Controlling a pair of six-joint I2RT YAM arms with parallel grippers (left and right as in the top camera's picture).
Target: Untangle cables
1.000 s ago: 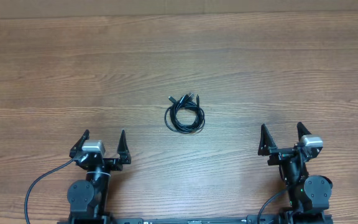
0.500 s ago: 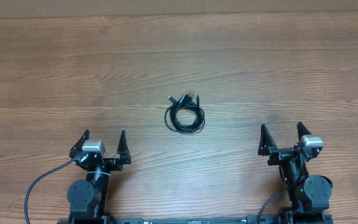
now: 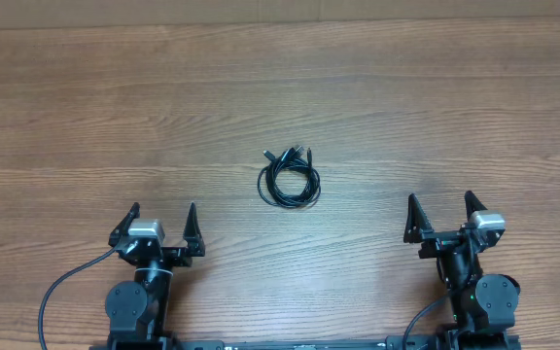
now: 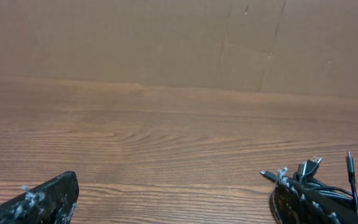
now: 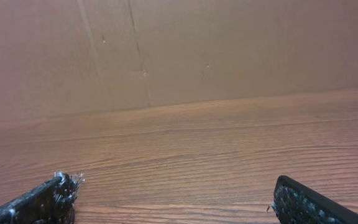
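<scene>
The robot's left gripper needs to move to the cables next and close on the coil's side (image 3: 269,181) (image 4: 273,202) nearest to that gripper, just short of the plug ends.
The cables (image 3: 290,179) lie as one small coiled bundle of thin black cords at the middle of the wooden table (image 3: 280,87), plug ends pointing up and right. In the left wrist view the cables (image 4: 319,177) show at the lower right, partly hidden behind my right finger. My left gripper (image 3: 159,222) is open and empty at the near left, well short of the bundle. My right gripper (image 3: 439,212) is open and empty at the near right. The right wrist view shows only bare table between its open fingers (image 5: 173,202).
A brown cardboard wall (image 4: 179,37) stands along the table's far edge. The thick black wires of the arms (image 3: 61,292) loop near the table's front edge.
</scene>
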